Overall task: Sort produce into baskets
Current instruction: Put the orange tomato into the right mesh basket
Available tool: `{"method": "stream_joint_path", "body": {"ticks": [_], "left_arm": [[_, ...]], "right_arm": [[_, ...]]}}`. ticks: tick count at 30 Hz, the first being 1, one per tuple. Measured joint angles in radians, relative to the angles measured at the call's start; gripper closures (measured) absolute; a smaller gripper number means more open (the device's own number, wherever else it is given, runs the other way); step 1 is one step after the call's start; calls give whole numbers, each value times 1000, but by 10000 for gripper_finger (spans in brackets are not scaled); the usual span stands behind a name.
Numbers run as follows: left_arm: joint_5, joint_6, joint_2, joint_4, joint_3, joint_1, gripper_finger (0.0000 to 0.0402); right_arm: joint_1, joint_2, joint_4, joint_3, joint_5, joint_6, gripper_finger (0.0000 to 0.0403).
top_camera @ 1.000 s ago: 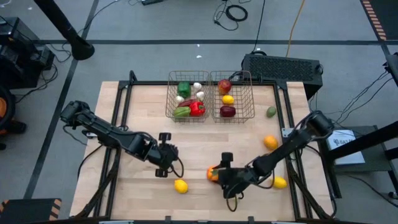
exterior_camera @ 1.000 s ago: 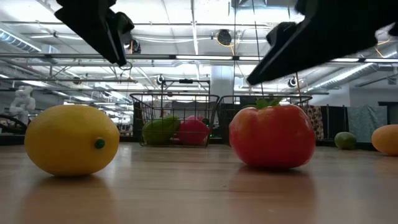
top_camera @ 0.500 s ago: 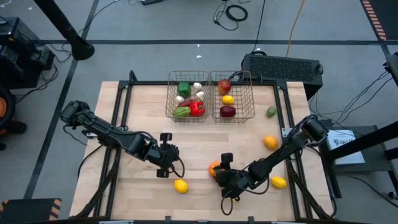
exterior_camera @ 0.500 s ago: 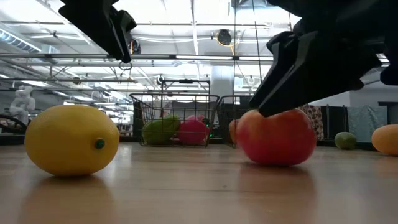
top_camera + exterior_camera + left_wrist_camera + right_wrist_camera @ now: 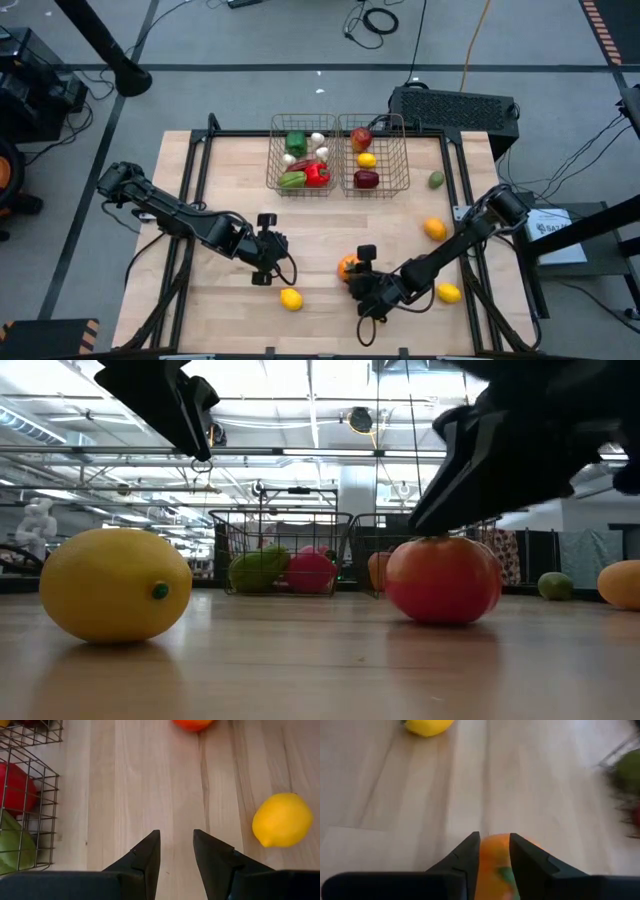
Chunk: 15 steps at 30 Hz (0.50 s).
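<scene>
The robot's right fingers reach past the stalk to the red-orange fruit's edge, so the right gripper should open, back off, turn and pinch the fruit by its green stalk (image 5: 506, 874).
A red-orange round fruit (image 5: 346, 266) with a green stalk rests on the table near the front middle. My right gripper (image 5: 353, 273) comes at it from the right, its fingers nearly together at the fruit's top (image 5: 440, 542). A lemon (image 5: 291, 298) lies to its left. My left gripper (image 5: 280, 262) hovers open above the table beyond the lemon, with nothing between its fingers (image 5: 150, 855). Two wire baskets (image 5: 272, 150) (image 5: 405, 160) at the far middle hold peppers, garlic, apples and a lemon. My right gripper is on the top of the red-orange fruit, slanting down from the table's right. The green stalk (image 5: 506, 875) shows in the narrow gap between the two fingers (image 5: 470, 847). The fruit (image 5: 443, 582) stands with its underside on the table.
An orange (image 5: 434, 229), a second lemon (image 5: 449, 293) and a small green fruit (image 5: 436, 180) lie on the right part of the table. A black box (image 5: 455, 105) stands behind the far right corner. Bare wood lies between the baskets and the arms.
My right gripper has come down from just above the fruit onto its top. The fruit has shifted a little toward the far edge, and its stalk, which stood free in the low view before, is now covered by the fingers.
</scene>
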Motion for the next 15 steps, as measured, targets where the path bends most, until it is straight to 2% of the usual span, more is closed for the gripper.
{"method": "stream_joint_path", "body": {"ticks": [2,8,11,15], "left_arm": [[0,0,0,0,0,0,277],[-1,8,0,0,0,0,277],[-14,9,0,4,0,0,277],[-34,10,0,26,0,0,277]], "right_arm": [[13,-20,-71,21,32,0,295],[73,-53,-456,123,98,47,242],[93,-52,-508,117,98,68,221],[97,-48,-477,85,108,47,211]]}}
